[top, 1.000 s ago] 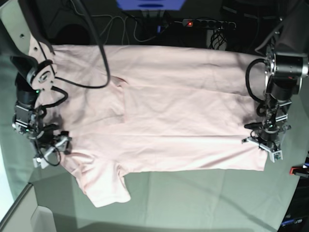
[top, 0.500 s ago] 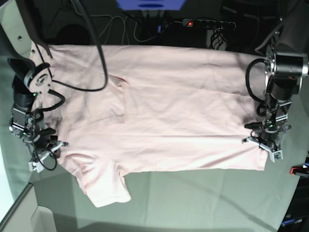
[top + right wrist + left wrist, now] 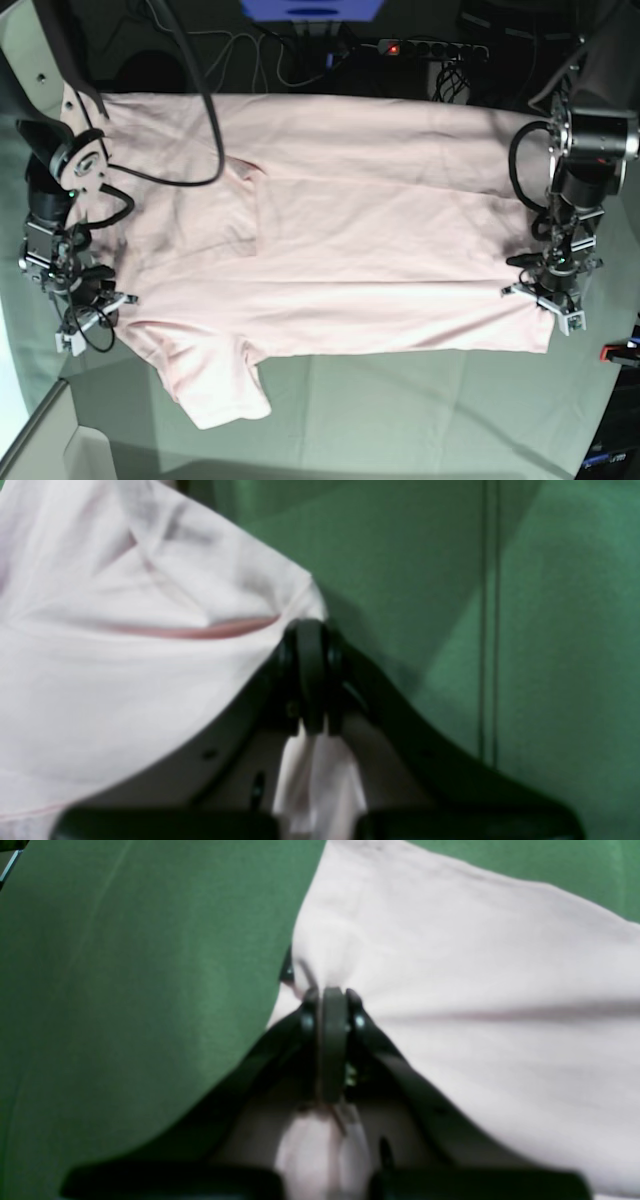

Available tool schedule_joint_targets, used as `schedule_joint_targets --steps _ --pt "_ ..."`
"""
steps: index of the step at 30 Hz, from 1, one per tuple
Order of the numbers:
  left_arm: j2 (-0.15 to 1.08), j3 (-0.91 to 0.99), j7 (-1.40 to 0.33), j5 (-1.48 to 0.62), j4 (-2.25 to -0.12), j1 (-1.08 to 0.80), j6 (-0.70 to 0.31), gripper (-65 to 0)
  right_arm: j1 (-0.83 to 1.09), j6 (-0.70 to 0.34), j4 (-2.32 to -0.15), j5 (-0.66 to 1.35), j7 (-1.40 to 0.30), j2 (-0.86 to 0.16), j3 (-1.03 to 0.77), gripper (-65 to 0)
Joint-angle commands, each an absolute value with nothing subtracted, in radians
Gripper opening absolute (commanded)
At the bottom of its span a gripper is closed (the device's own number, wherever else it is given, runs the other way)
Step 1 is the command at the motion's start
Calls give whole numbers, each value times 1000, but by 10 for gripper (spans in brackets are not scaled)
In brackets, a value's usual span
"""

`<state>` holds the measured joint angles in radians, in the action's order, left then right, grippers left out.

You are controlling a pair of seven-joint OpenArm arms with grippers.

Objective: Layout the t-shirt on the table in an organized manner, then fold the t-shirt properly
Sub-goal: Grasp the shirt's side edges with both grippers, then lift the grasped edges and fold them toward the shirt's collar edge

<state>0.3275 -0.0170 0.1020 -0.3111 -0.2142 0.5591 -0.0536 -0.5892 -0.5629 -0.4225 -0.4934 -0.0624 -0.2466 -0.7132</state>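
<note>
Next, my right gripper releases the pinched corner farther back, on the t-shirt's side edge [image 3: 101, 223] under my right arm.
The pale pink t-shirt [image 3: 380, 250] lies spread wide across the table [image 3: 400, 420], one short sleeve [image 3: 225, 390] pointing toward the front edge. On the right of the base view my left gripper [image 3: 548, 300] is shut on the shirt's right edge. Its wrist view shows the dark jaws [image 3: 332, 995] pressed together with pink t-shirt cloth [image 3: 475, 990] bunched between them. On the left, my right gripper [image 3: 95, 312] is shut on the shirt's left edge. In the right wrist view the gripper [image 3: 310, 630] pinches a corner of the t-shirt [image 3: 125, 655] over the green table [image 3: 500, 630].
A power strip [image 3: 430, 47] and loose cables [image 3: 250, 60] lie beyond the table's far edge. A red clamp [image 3: 618, 352] sits at the right edge. A grey panel [image 3: 55, 440] stands at the front left corner. Bare table cloth [image 3: 125, 990] lies beside the left gripper.
My right gripper has shifted a little to the left and closed on the shirt's left edge. The left gripper has held its grip without moving.
</note>
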Motion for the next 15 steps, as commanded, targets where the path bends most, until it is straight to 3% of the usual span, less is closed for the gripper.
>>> schedule_joint_targets --steps 1,4,8,15 --pt "346 -16 101 -309 -225 576 -41 -649 -602 -575 -441 -481 -36 -262 -714 -650" --pt "343 -15 101 -311 -236 576 -41 -649 -558 -590 -533 -478 -36 -257 -716 -650" --pt "343 -15 91 -312 -378 542 -41 -649 -467 -698 -756 -461 -41 -197 -717 -650" --pt "343 42 16 -314 -696 403 -33 -649 -384 -698 -1036 -460 -156 -110 -717 -650"
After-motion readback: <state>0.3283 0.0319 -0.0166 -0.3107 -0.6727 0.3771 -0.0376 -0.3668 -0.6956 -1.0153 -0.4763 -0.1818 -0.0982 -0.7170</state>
